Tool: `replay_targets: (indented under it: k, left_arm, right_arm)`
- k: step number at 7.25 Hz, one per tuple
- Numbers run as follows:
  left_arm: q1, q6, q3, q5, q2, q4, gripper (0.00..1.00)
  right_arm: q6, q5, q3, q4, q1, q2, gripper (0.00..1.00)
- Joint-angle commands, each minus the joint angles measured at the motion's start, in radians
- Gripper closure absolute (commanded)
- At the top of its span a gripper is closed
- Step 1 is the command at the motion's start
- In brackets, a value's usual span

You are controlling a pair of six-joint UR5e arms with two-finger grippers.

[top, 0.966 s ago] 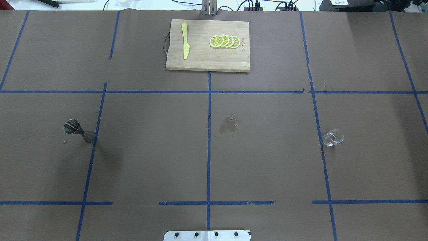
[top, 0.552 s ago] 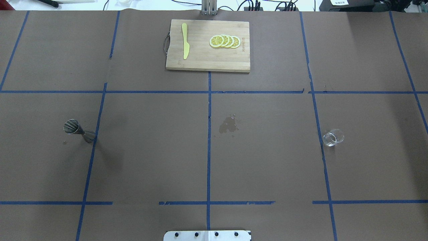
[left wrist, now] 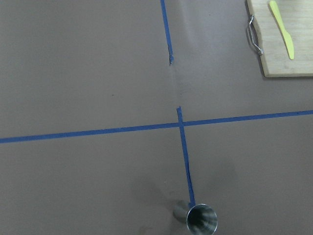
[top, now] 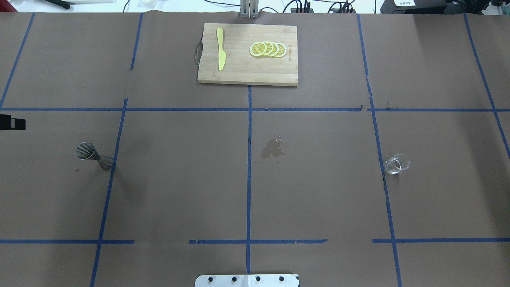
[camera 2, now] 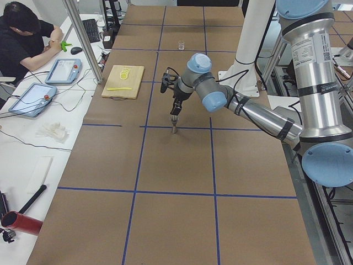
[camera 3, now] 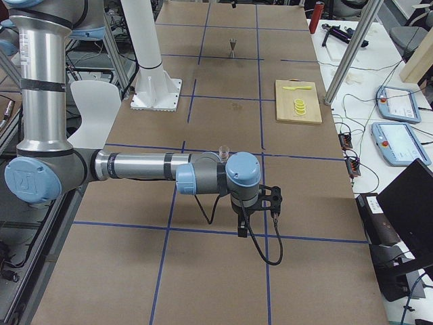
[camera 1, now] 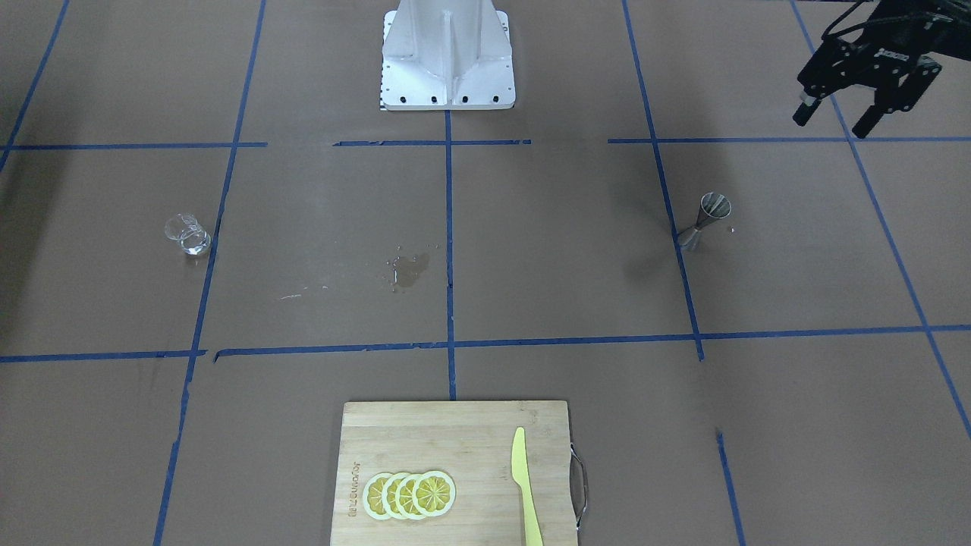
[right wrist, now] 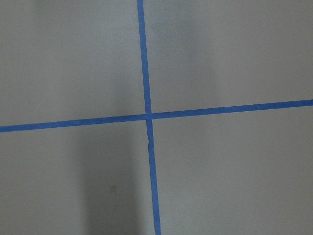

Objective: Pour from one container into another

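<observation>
I move my left gripper to the steel hourglass jigger next and close it on the jigger's narrow middle (camera 1: 699, 227) (left wrist: 188, 211), just under its upper cup.
The small clear glass cup (top: 397, 164) stands upright on the brown table at the right, also seen in the front view (camera 1: 186, 233). The steel hourglass jigger (top: 93, 155) stands upright at the left, and the left wrist view catches its open mouth (left wrist: 200, 219). My left gripper (camera 1: 834, 117) hovers above the table, out past the jigger toward the table's left end, open and holding nothing. Only its black tip (top: 12, 123) shows in the overhead view. My right gripper (camera 3: 257, 213) shows only in the right side view, nearer that camera than the cup; whether it is open or shut I cannot tell.
A wooden cutting board (top: 247, 75) at the far middle carries lemon slices (top: 267, 49) and a yellow knife (top: 220, 48). A wet stain (top: 271, 150) marks the table's centre. The robot base (camera 1: 447, 68) stands on the near side. A person (camera 2: 25, 38) sits beside the table.
A black tip of my left gripper has come into the overhead view at its left edge. The cup and the jigger have not moved.
</observation>
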Motion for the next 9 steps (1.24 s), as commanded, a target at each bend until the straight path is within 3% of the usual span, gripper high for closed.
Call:
replay_targets:
  k: [1, 3, 5, 7, 8, 9]
  left_arm:
    - [0.247, -0.222, -0.017, 0.281, 0.042, -0.09, 0.01]
    - [0.46, -0.359, -0.022, 0.536, 0.067, -0.088, 0.01]
    - [0.69, -0.532, -0.024, 0.79, 0.083, -0.006, 0.01]
    - [0.834, -0.719, -0.06, 0.961, 0.065, 0.221, 0.01]
    - [0.89, -0.823, -0.056, 1.038, -0.013, 0.383, 0.01]
    - [0.917, -0.927, -0.025, 1.045, -0.155, 0.574, 0.01]
  right_arm:
    - [0.043, 0.089, 0.007, 0.0, -0.002, 0.008, 0.0]
    - [0.086, 0.118, 0.066, -0.003, -0.04, 0.016, 0.0]
    - [0.098, 0.02, 0.106, -0.006, -0.111, 0.016, 0.0]
    - [0.107, 0.006, 0.137, -0.011, -0.114, 0.01, 0.0]
    - [0.118, 0.006, 0.165, -0.011, -0.114, 0.004, 0.0]
    - [0.164, 0.006, 0.232, -0.013, -0.12, -0.016, 0.0]
